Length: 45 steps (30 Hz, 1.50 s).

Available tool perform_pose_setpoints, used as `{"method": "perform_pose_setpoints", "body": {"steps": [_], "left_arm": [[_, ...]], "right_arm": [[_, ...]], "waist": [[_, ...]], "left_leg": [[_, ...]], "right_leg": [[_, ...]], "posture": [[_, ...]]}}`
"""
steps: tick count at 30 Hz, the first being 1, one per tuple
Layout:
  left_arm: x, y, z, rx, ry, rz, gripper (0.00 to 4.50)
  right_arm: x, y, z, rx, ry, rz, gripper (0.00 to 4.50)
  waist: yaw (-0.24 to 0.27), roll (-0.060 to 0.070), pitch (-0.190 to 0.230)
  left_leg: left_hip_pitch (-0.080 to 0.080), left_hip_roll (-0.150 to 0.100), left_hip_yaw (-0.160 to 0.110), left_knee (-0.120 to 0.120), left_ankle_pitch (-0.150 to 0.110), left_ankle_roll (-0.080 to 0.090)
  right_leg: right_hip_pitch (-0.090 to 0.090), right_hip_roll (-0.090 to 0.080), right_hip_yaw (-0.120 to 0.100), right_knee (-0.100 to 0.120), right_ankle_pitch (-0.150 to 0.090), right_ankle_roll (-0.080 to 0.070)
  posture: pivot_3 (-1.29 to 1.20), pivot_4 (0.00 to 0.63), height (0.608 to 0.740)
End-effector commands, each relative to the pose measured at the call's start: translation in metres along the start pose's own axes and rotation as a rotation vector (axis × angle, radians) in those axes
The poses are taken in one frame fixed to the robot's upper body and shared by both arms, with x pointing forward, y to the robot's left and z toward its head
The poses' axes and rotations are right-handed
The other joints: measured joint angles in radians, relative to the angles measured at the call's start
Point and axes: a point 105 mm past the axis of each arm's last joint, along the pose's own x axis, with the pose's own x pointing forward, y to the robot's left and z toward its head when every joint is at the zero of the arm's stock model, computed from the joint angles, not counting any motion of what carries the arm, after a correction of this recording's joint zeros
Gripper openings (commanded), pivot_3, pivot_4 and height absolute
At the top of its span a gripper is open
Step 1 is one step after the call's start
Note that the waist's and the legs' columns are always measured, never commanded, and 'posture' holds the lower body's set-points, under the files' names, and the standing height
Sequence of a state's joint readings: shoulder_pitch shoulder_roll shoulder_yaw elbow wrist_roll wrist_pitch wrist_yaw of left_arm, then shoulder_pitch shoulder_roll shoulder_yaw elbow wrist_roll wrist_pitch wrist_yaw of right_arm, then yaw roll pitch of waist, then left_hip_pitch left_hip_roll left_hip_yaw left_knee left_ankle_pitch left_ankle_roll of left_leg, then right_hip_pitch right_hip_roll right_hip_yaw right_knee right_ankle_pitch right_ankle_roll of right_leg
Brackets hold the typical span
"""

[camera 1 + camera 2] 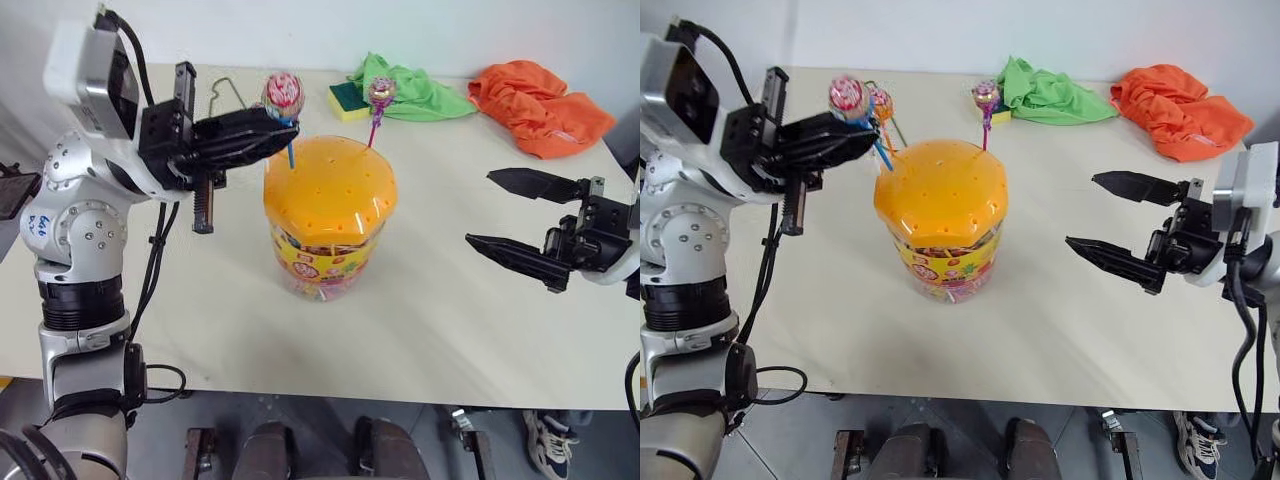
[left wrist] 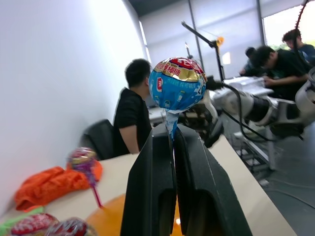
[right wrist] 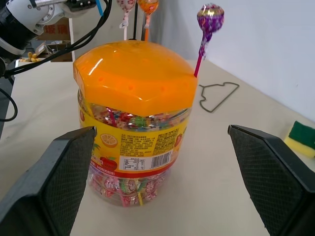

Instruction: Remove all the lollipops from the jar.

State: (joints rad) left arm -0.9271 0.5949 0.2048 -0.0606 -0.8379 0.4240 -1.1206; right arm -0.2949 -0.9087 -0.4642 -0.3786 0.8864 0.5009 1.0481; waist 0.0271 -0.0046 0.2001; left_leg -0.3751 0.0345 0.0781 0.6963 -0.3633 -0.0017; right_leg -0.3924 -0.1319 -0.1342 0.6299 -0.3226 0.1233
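Observation:
My left gripper will let go of the blue-stick lollipop on the bare tabletop nearer than the wire hanger (image 1: 142, 233), well beside the jar.
The jar (image 1: 325, 215), a clear tub with a domed orange lid, stands mid-table. My left gripper (image 1: 272, 128) is shut on the blue stick of a lollipop (image 1: 283, 95) and holds it over the lid's left rear. The stick's lower end hangs clear above the lid, free of its hole. The left wrist view has that lollipop (image 2: 177, 83) rising from the closed fingers (image 2: 150, 187). A purple lollipop (image 1: 381, 92) on a pink stick stands in the lid's rear. Two more lollipops (image 3: 147, 5) stand behind the lid. My right gripper (image 1: 479, 208) hangs open, right of the jar.
A green cloth (image 1: 420, 92), an orange cloth (image 1: 540, 105) and a yellow-green sponge (image 1: 347, 100) lie along the table's far side. A wire hanger (image 1: 228, 92) lies behind my left gripper. Bare tabletop (image 1: 430, 320) surrounds the jar. People sit beyond the table (image 2: 133, 113).

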Motion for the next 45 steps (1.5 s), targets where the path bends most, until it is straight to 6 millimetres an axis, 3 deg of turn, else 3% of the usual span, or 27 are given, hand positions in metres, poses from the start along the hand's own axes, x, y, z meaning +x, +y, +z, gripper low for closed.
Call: {"method": "perform_pose_setpoints", "body": {"steps": [1,5,8,12,16,21,27,30,32,36,43,45], "left_arm": [[0.0,0.024,0.035,0.141,-0.03,0.15,0.03],[-0.025,0.062,0.041,0.235,0.085,0.415,0.03],[-0.08,0.107,0.044,0.182,0.142,0.854,0.03],[-0.123,0.113,0.027,0.187,0.351,1.038,0.03],[-0.183,0.093,-0.02,0.017,0.672,1.218,0.03],[-0.221,0.047,-0.069,-0.155,0.945,1.267,0.03],[-0.249,0.017,-0.095,-0.276,1.141,1.331,0.03],[-0.259,0.014,-0.098,-0.276,1.175,1.351,0.03],[-0.268,0.01,-0.1,-0.331,1.222,1.402,0.75],[-0.259,0.013,-0.097,-0.341,1.205,1.373,1.98],[-0.226,0.029,-0.064,-0.252,1.129,1.232,3.96],[-0.206,0.034,-0.051,-0.213,1.051,1.132,4.48]], "right_arm": [[-0.004,0.0,0.012,-0.033,-0.017,0.014,4.5],[-0.006,0.003,0.014,0.0,-0.025,0.058,4.5],[-0.007,0.002,0.007,0.038,0.016,0.099,4.5],[-0.008,-0.007,-0.001,0.06,0.025,0.087,4.5],[-0.001,-0.008,-0.007,0.072,0.018,0.102,4.5],[0.008,-0.011,-0.014,0.081,0.012,0.115,4.5],[0.008,-0.011,-0.016,0.084,0.012,0.117,4.5],[0.008,-0.011,-0.016,0.085,0.012,0.113,4.5],[0.009,-0.011,-0.017,0.085,0.012,0.111,4.5],[0.009,-0.012,-0.016,0.083,0.013,0.104,4.5],[0.008,-0.014,-0.014,0.071,0.023,0.096,4.5],[0.007,-0.015,-0.012,0.064,0.024,0.092,4.5]], "waist": [[-0.001,0.0,0.0],[-0.002,0.0,0.0],[-0.003,0.0,0.0],[-0.007,-0.001,0.001],[-0.007,-0.001,0.001],[-0.002,-0.002,0.001],[0.001,-0.005,0.001],[-0.002,-0.005,0.001],[-0.003,-0.005,0.001],[-0.001,-0.005,0.001],[-0.003,-0.005,0.001],[-0.003,-0.005,0.001]], "left_leg": [[-0.001,0.0,0.0,0.001,0.0,0.0],[0.0,0.0,0.0,0.001,0.0,0.0],[0.0,0.0,0.0,0.001,0.0,0.0],[0.0,0.0,0.0,0.001,0.0,0.001],[0.0,0.0,0.0,0.001,0.0,0.001],[0.0,0.0,0.0,0.002,-0.001,0.001],[-0.001,-0.001,-0.001,0.002,-0.001,0.001],[-0.001,-0.001,0.0,0.001,-0.001,0.001],[-0.001,-0.001,0.0,0.001,-0.001,0.001],[-0.001,-0.001,0.0,0.001,-0.001,0.001],[-0.001,-0.001,0.0,0.002,-0.001,0.001],[-0.001,-0.001,0.0,0.001,-0.001,0.001]], "right_leg": [[0.0,0.0,0.0,0.0,0.0,0.0],[0.0,0.0,0.0,0.001,0.0,0.0],[0.0,0.0,0.0,0.001,0.0,0.0],[0.0,0.0,0.0,0.001,0.0,0.0],[-0.001,0.0,0.0,0.001,0.0,0.0],[-0.001,0.0,0.001,0.002,0.0,0.0],[-0.001,0.0,0.0,0.002,0.0,0.001],[-0.001,0.0,0.001,0.002,0.0,0.001],[-0.001,0.0,0.001,0.002,0.0,0.001],[-0.001,0.0,0.001,0.002,0.0,0.001],[-0.002,0.0,0.001,0.002,0.0,0.001],[-0.002,0.0,0.001,0.003,0.0,0.001]], "posture": [[0.0,0.15,0.74],[0.0,0.15,0.74],[0.0,0.15,0.74],[0.0,0.15,0.74],[0.0,0.15,0.74],[0.0,0.15,0.74],[0.0,0.15,0.74],[0.0,0.15,0.74],[0.0,0.15,0.74],[0.0,0.15,0.74],[0.0,0.15,0.74],[0.0,0.15,0.74]]}}
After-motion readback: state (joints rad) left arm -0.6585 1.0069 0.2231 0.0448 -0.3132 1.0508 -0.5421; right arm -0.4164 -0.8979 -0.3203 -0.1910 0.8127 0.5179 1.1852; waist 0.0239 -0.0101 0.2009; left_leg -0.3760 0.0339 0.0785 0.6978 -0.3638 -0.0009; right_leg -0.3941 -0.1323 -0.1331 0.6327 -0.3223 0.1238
